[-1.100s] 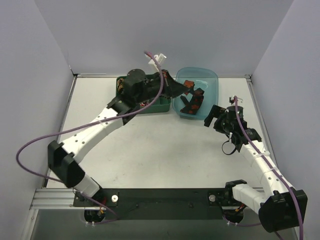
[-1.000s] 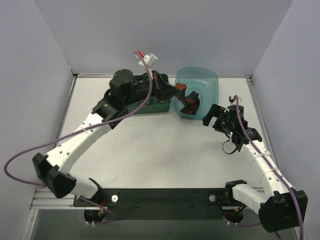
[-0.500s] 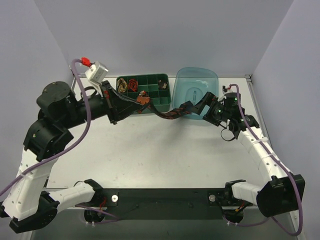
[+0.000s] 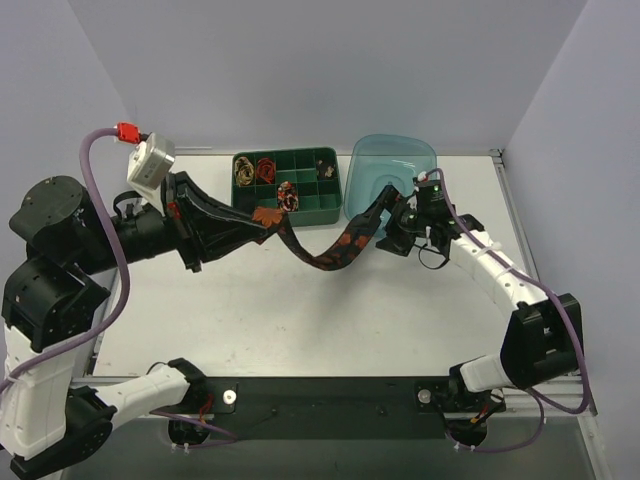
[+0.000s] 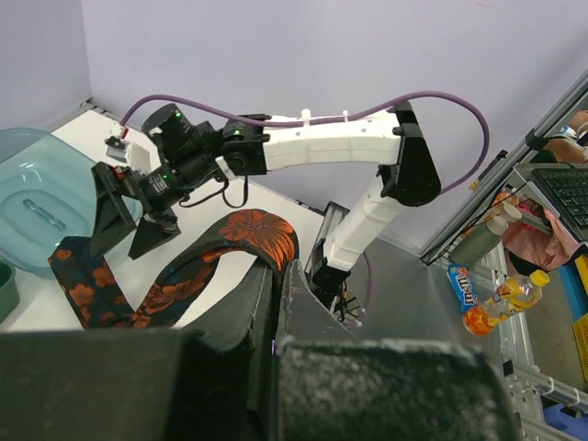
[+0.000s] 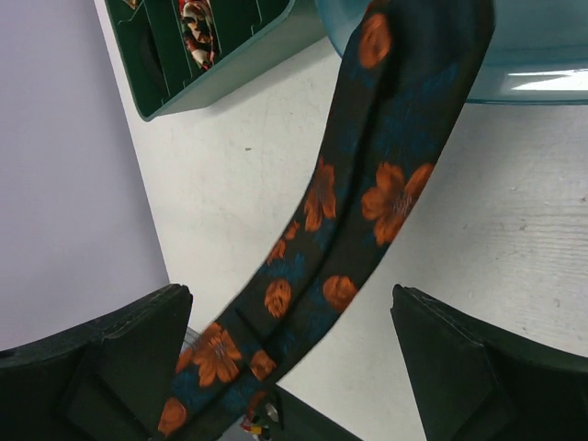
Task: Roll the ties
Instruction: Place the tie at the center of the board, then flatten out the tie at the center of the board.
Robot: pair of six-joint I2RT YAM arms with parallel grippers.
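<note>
My right gripper will next move to the black tie's loose end [image 4: 384, 202] [image 6: 459, 64], down on the middle of the white table, and close there.
A black tie with orange flowers [image 4: 335, 252] hangs in a sagging arc above the table, from my left gripper [image 4: 258, 228] up to the rim of the blue basin [image 4: 395, 165]. The left gripper [image 5: 278, 271] is shut on one end of the tie [image 5: 253, 230]. My right gripper [image 4: 392, 232] is open beside the tie's far part, next to the basin. In the right wrist view the tie [image 6: 367, 202] runs between the spread fingers of the right gripper [image 6: 289, 367], apart from them. The right gripper also shows in the left wrist view [image 5: 129, 216].
A green divided tray [image 4: 325, 210] stands at the back, left of the basin. It holds a gold-black coil [image 4: 243, 170], a red coil [image 4: 265, 168] and another coil [image 4: 288, 195]. Purple cables loop off both arms. The tray [image 6: 230, 64] and basin [image 6: 524, 55] show in the right wrist view.
My left arm has swung back to the left, drawing the tie out of the basin into a long arc. My right gripper has moved up and left to the tie by the basin.
</note>
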